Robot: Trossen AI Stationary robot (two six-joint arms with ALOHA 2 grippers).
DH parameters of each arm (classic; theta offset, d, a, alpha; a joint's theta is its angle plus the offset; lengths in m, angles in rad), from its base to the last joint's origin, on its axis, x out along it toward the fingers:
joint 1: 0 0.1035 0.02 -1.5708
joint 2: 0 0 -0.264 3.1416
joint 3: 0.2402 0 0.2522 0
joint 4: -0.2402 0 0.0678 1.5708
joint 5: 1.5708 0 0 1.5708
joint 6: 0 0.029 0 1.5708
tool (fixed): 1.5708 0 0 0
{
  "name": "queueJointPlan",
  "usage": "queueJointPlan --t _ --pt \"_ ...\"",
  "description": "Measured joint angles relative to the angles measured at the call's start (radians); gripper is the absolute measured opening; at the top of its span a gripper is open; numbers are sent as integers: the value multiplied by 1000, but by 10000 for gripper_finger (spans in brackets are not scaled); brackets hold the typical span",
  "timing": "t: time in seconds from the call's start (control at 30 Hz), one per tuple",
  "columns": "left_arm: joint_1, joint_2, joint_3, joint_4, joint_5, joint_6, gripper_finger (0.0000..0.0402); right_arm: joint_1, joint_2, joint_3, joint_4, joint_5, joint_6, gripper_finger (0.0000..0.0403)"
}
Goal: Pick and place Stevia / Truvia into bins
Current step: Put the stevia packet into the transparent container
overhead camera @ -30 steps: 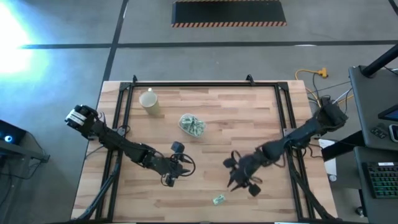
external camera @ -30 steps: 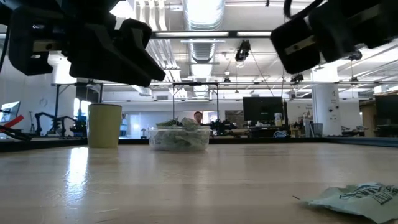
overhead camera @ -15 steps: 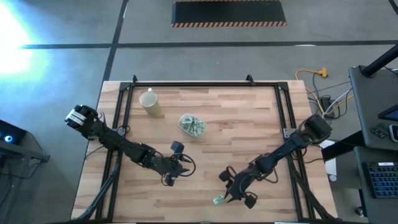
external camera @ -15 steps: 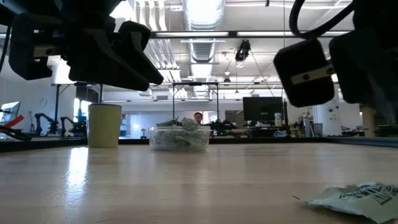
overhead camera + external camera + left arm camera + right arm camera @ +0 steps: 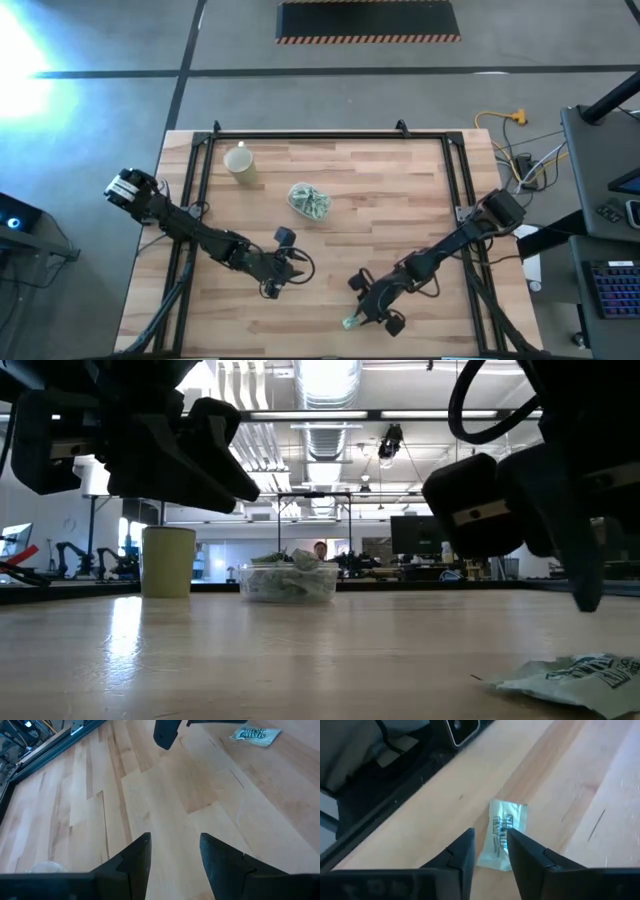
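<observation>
The sachet's long edge sticks out past one finger of my right gripper, so next I open wider, straddle the sachet and pinch its middle [image 5: 499, 833] before lifting.
One pale green-and-white Stevia sachet [image 5: 350, 322] lies flat on the wooden table near its near edge; it also shows in the low view as the sachet [image 5: 575, 678]. My right gripper [image 5: 364, 310] hovers just above it, open, and in its wrist view my right gripper [image 5: 490, 842] has the sachet [image 5: 502, 840] ahead between its fingers. The clear tub [image 5: 309, 200] stands mid-table, filled with several sachets. My left gripper [image 5: 293, 267] waits open above bare table, left of centre; its wrist view shows my left gripper [image 5: 172, 852].
A pale yellow cup [image 5: 240, 163] stands near the table's far left corner, beyond the tub. Black frame rails [image 5: 462, 200] run along the table's left, right and far edges. Bare wood lies between the tub and the sachet.
My right gripper has moved toward the table's near edge and a little left, coming down over the lone sachet. The sachet has stayed where it was.
</observation>
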Motion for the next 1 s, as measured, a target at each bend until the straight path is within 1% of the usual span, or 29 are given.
queueJointPlan --t 0.23,0.37,0.5,0.63,0.77,0.87,1.0 --pt "0 0 0 0 0 0 153 0 24 0 1 68 17 152" --pt "0 0 0 0 0 0 153 0 39 -1 4 70 17 173" --pt "0 0 0 0 0 0 153 0 57 2 9 71 17 184" --pt "0 0 -1 -6 0 0 153 0 71 15 12 70 12 183" --pt "0 0 -2 -14 0 0 153 0 70 16 9 71 -17 173" --pt "0 0 -2 -16 0 0 153 -1 70 16 5 71 -22 157" --pt "0 0 -2 -17 0 0 153 -2 69 17 -5 73 -41 127"
